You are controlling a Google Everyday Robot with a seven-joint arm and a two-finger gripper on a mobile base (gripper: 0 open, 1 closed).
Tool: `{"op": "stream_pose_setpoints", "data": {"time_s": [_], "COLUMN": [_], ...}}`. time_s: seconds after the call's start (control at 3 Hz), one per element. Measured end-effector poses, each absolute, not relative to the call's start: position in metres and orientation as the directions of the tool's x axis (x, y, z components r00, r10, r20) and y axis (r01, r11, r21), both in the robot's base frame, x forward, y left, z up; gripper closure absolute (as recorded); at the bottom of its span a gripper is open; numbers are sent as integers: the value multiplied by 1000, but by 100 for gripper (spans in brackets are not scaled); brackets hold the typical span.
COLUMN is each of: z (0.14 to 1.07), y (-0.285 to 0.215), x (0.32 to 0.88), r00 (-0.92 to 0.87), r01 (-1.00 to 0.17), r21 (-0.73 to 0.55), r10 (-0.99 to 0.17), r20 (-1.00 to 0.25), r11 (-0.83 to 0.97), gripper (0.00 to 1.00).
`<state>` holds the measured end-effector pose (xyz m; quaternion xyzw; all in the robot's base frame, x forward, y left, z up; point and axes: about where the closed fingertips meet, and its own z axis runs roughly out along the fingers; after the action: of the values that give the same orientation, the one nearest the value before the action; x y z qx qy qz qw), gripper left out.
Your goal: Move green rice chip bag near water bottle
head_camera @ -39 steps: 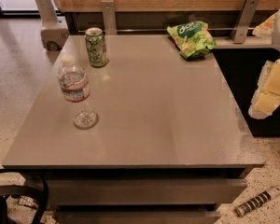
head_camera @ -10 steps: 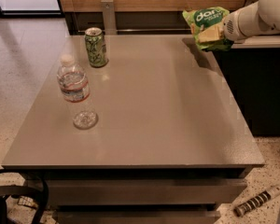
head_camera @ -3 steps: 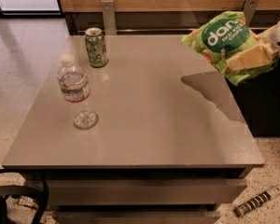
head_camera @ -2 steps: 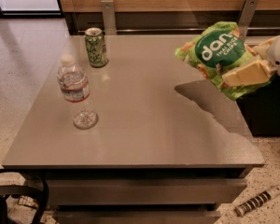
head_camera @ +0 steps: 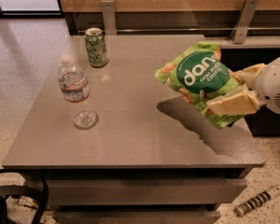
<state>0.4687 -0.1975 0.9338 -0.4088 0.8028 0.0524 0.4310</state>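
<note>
Next, I release the green rice chip bag, which hangs above the grey table now, on the middle of the grey table (head_camera: 155,107) beside the water bottle.
The green rice chip bag (head_camera: 197,78) hangs in the air above the right part of the grey table (head_camera: 130,139), its logo side facing the camera. My gripper (head_camera: 234,90) reaches in from the right edge and is shut on the bag's right end, with one cream finger (head_camera: 231,103) across its lower edge. The water bottle (head_camera: 76,91) stands upright near the table's left edge, well to the left of the bag.
A green soda can (head_camera: 96,47) stands at the back left of the table, behind the bottle. A wooden wall with metal brackets (head_camera: 245,20) runs behind the table. A black cable lies on the floor at front left, a striped object (head_camera: 256,201) at front right.
My gripper has carried the bag up off the back right corner and leftward and forward over the table. The bottle and the can have not moved.
</note>
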Motion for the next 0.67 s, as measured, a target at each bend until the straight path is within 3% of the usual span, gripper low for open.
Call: {"op": "stream_pose_setpoints", "data": {"time_s": [0.67], "z": [904], "y": [-138], "x": [457], "r00": [-287], "r01": [-774], "r21": [-209], "r10": [-624], "r20": [-726], "r11": [598], "gripper": [100]}}
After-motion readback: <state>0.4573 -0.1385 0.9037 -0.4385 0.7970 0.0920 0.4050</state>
